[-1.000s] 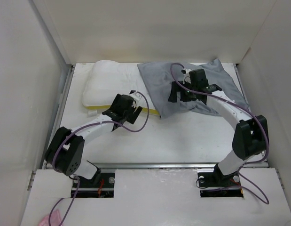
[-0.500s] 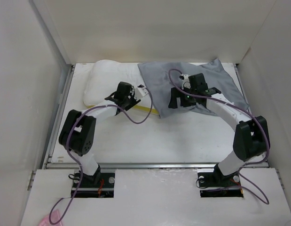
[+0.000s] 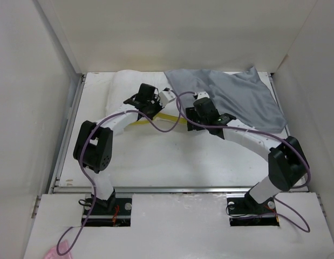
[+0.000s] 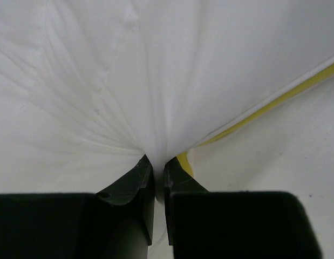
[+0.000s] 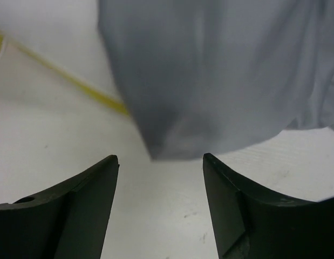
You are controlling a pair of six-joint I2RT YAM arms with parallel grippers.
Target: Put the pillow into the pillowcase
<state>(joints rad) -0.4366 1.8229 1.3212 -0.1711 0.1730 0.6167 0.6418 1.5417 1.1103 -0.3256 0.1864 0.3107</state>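
My left gripper needs to let go of the white pillow's near edge in the grey pillowcase's near corner (image 3: 173,134) beside the yellow strip.
The white pillow (image 3: 121,86) lies at the back left, its yellow edge strip (image 3: 156,118) facing the arms. My left gripper (image 4: 159,162) is shut on a pinch of the pillow (image 4: 102,81) right beside the yellow strip (image 4: 274,100); the fabric puckers into the jaws. The grey pillowcase (image 3: 237,94) lies flat at the back right, beside the pillow. My right gripper (image 5: 160,159) stands open just short of the pillowcase's near left corner (image 5: 210,81), with nothing between its fingers. From above, the left gripper (image 3: 147,108) and the right gripper (image 3: 189,110) are close together.
White walls (image 3: 32,81) close in the table on the left, back and right. A metal rail (image 3: 69,124) runs along the left table edge. Purple cables (image 3: 169,128) loop from both wrists over the bare white tabletop (image 3: 183,156) in front of the cloths.
My left gripper moved forward to the pillow's near edge and shut on it. My right gripper slid left off the pillowcase to its near left corner, its jaws narrowing a little.
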